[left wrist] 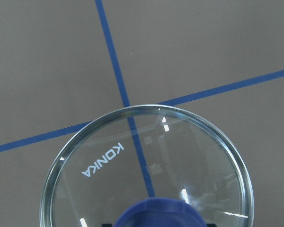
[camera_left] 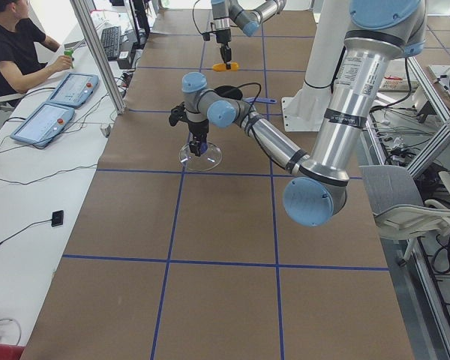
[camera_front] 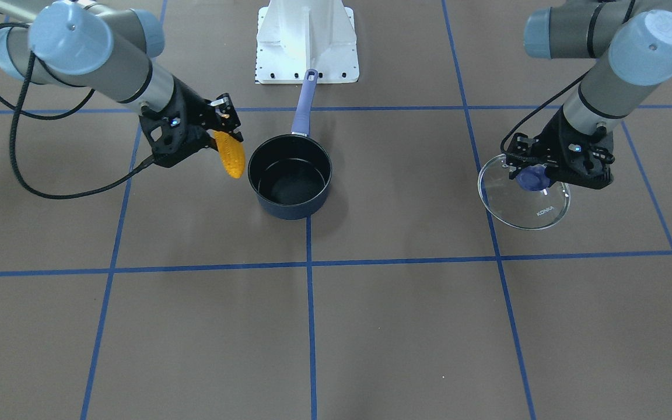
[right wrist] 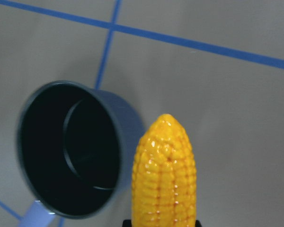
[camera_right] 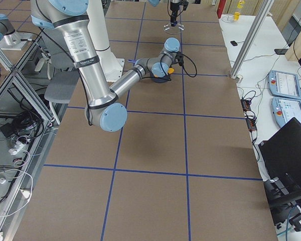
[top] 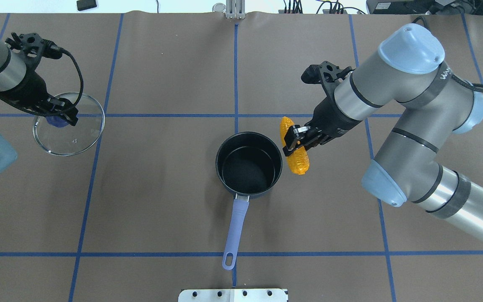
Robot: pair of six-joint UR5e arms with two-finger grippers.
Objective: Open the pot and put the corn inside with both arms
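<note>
My right gripper needs to release the yellow corn inside the open navy pot (camera_front: pixel 290 161) (right wrist: pixel 65 158), toward the pot's purple handle.
The navy pot (top: pixel 248 164) stands open and empty at the table's middle, its purple handle (top: pixel 234 228) toward the robot base; it also shows in the front view (camera_front: pixel 290 175) and the right wrist view (right wrist: pixel 71 146). My right gripper (top: pixel 298 140) is shut on the yellow corn (top: pixel 294 147) and holds it in the air just beside the pot's rim; the corn also shows in the front view (camera_front: pixel 230 154) and the right wrist view (right wrist: pixel 164 172). My left gripper (top: pixel 59 115) is shut on the blue knob of the glass lid (top: pixel 68 124), held far left of the pot; the lid also shows in the front view (camera_front: pixel 524 195) and the left wrist view (left wrist: pixel 146 170).
Blue tape lines (top: pixel 236 115) cross the brown table. The white robot base plate (camera_front: pixel 307 41) stands behind the pot's handle. An operator (camera_left: pixel 15 52) sits at a side desk with tablets. Cables and devices lie along the far edge (top: pixel 308 6).
</note>
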